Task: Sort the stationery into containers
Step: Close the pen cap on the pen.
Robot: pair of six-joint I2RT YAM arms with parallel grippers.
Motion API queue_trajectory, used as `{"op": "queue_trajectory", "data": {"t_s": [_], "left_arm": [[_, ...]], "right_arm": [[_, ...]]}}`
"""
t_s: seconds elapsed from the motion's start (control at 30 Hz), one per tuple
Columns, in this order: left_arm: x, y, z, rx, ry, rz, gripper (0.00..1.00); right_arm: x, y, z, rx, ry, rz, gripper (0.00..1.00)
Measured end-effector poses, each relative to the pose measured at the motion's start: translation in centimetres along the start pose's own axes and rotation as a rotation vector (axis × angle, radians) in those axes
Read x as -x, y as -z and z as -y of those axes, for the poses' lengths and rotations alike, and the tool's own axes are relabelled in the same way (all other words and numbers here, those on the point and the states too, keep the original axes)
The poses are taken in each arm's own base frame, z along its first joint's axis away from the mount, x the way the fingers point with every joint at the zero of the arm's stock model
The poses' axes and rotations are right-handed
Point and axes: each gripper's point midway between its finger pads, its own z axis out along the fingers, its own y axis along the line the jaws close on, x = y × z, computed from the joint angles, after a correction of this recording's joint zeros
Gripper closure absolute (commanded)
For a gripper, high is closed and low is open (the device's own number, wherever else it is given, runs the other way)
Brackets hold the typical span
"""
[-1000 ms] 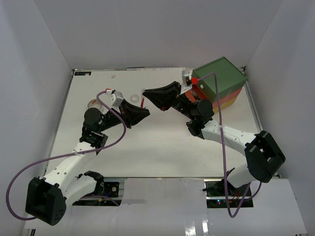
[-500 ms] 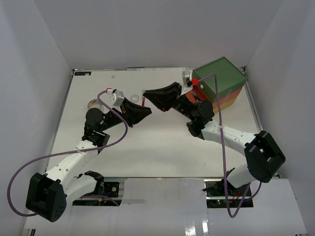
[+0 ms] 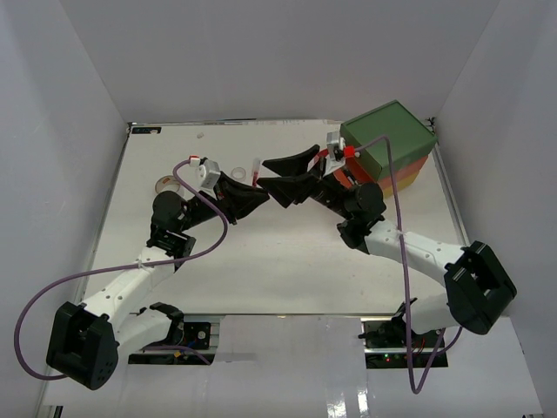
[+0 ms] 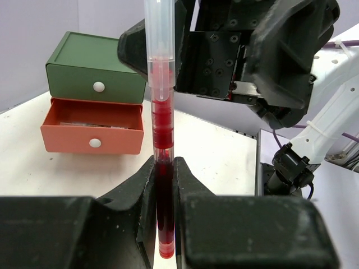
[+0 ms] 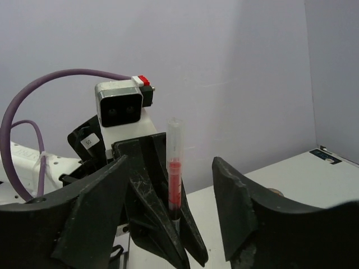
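Observation:
Next, my right gripper rises, tips down and takes the red pen's clear top end (image 5: 175,133), because my left gripper's fingers cover the lower part of the upright red pen.
A red pen (image 4: 161,140) with a clear barrel stands upright, and my left gripper (image 4: 164,168) is shut on its lower part. From above, the pen (image 3: 255,172) shows between the two grippers over the middle back of the table. My right gripper (image 3: 266,173) faces it with its jaws open; in the right wrist view the pen (image 5: 174,179) stands in the gap of the right gripper (image 5: 169,163), touching neither finger. The drawer chest (image 3: 392,144) stands at the back right. Its orange-red middle drawer (image 4: 92,128) is pulled out and its green top drawer (image 4: 95,70) is shut.
A beige tape roll (image 3: 164,184) and a smaller clear roll (image 3: 237,171) lie on the table behind the left arm. The right arm (image 3: 409,248) and its purple cable reach in front of the chest. White walls close in the table.
My right gripper was shut at the pen's upper end and has opened, letting it go. The left gripper still holds the pen in much the same place.

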Motion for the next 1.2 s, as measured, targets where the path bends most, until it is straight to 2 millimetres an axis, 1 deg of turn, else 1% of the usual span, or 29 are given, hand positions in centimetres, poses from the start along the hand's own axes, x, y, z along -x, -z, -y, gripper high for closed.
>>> {"op": "queue_trajectory", "data": {"t_s": [0.03, 0.07, 0.1, 0.13, 0.2, 0.27, 0.43, 0.6, 0.7, 0.8, 0.9, 1.0, 1.03, 1.2], "left_arm": [[0.0, 0.0, 0.0, 0.000, -0.001, 0.001, 1.00], [0.1, 0.0, 0.0, -0.001, -0.002, 0.002, 1.00], [0.1, 0.0, 0.0, -0.001, -0.003, 0.003, 1.00], [0.1, 0.0, 0.0, -0.001, -0.004, 0.004, 1.00], [0.1, 0.0, 0.0, -0.001, -0.003, 0.002, 1.00], [-0.1, 0.0, -0.1, 0.002, 0.000, -0.005, 1.00], [-0.8, 0.0, -0.1, -0.008, 0.013, -0.047, 1.00], [-1.3, -0.4, 0.0, -0.041, 0.022, -0.102, 1.00], [-1.8, -0.3, 0.2, -0.055, 0.027, -0.131, 1.00], [-2.3, -0.2, 0.4, -0.069, 0.028, -0.157, 1.00], [-2.9, 0.0, 0.6, -0.081, 0.037, -0.179, 1.00], [-3.2, 0.1, 0.7, -0.093, 0.037, -0.190, 1.00], [-3.2, 0.2, 0.8, -0.097, 0.037, -0.193, 1.00], [-3.6, 0.3, 1.0, -0.111, 0.033, -0.209, 1.00]], "right_arm": [[0.1, 0.2, -0.1, -0.002, 0.009, -0.003, 0.29], [0.3, 0.4, -0.2, -0.006, 0.018, -0.005, 0.23], [0.4, 0.7, -0.4, -0.008, 0.023, -0.006, 0.19], [0.5, 1.0, -0.4, -0.014, 0.031, -0.010, 0.12], [0.7, 1.6, -0.4, -0.025, 0.049, -0.020, 0.02], [0.8, 2.2, 0.0, -0.057, 0.069, -0.037, 0.10], [1.6, 4.0, 1.3, -0.181, 0.146, -0.081, 0.10], [2.8, 5.7, 1.7, -0.257, 0.250, -0.102, 0.10], [2.5, 6.3, 1.9, -0.274, 0.288, -0.145, 0.09], [1.8, 6.0, 2.0, -0.263, 0.294, -0.221, 0.03], [2.2, 4.9, 1.5, -0.221, 0.299, -0.261, 0.00], [2.9, 3.6, 0.6, -0.173, 0.299, -0.278, 0.00], [3.1, 3.3, 0.4, -0.159, 0.299, -0.280, 0.05], [3.3, 2.0, 0.0, -0.124, 0.278, -0.317, 0.09]]}}
